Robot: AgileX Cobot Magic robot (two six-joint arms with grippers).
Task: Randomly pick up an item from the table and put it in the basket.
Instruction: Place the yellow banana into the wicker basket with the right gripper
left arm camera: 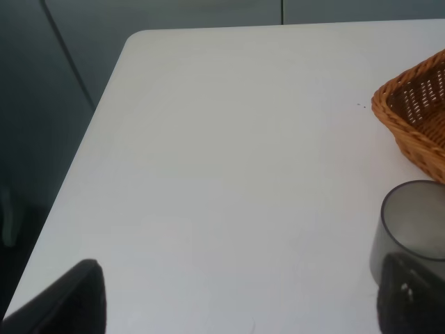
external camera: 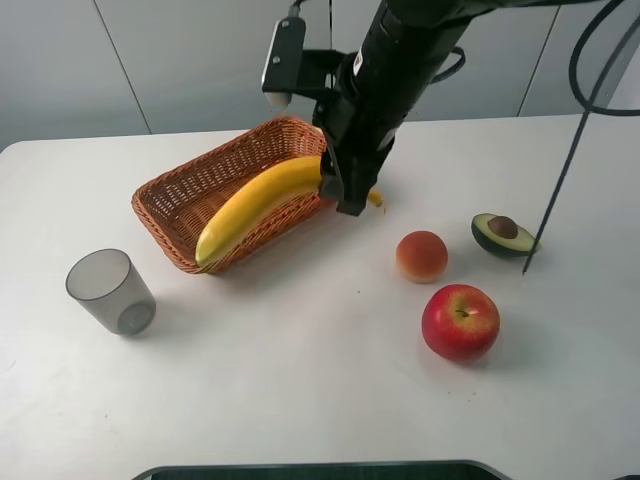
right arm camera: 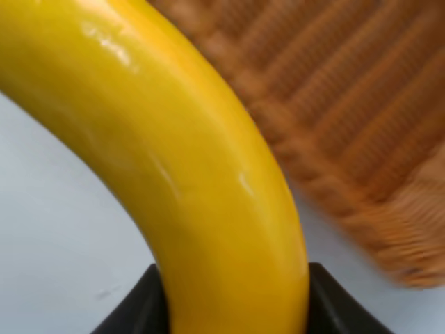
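Observation:
The yellow banana will go lengthwise from my right gripper onto the middle of the wicker basket's bottom [external camera: 255, 188].
The yellow banana [external camera: 250, 206] lies slanted over the near rim of the wicker basket [external camera: 190, 190] on the white table [external camera: 300, 380]; whether it rests on the rim or hangs just above, I cannot tell. My right gripper [external camera: 345, 185] is shut on the banana's right end, near the basket's right corner. In the right wrist view the banana [right arm camera: 188, 160] fills the frame between the dark fingers [right arm camera: 139, 306], with the basket weave [right arm camera: 348, 118] behind. My left gripper [left arm camera: 243, 306] shows two dark fingertips far apart, empty, high over the table near the cup.
A grey translucent cup [external camera: 111, 291] stands front left of the basket; it also shows in the left wrist view [left arm camera: 410, 229]. A peach [external camera: 421, 256], a red apple [external camera: 460, 322] and a halved avocado [external camera: 503, 234] lie to the right. A dark cable [external camera: 560, 170] hangs at the right.

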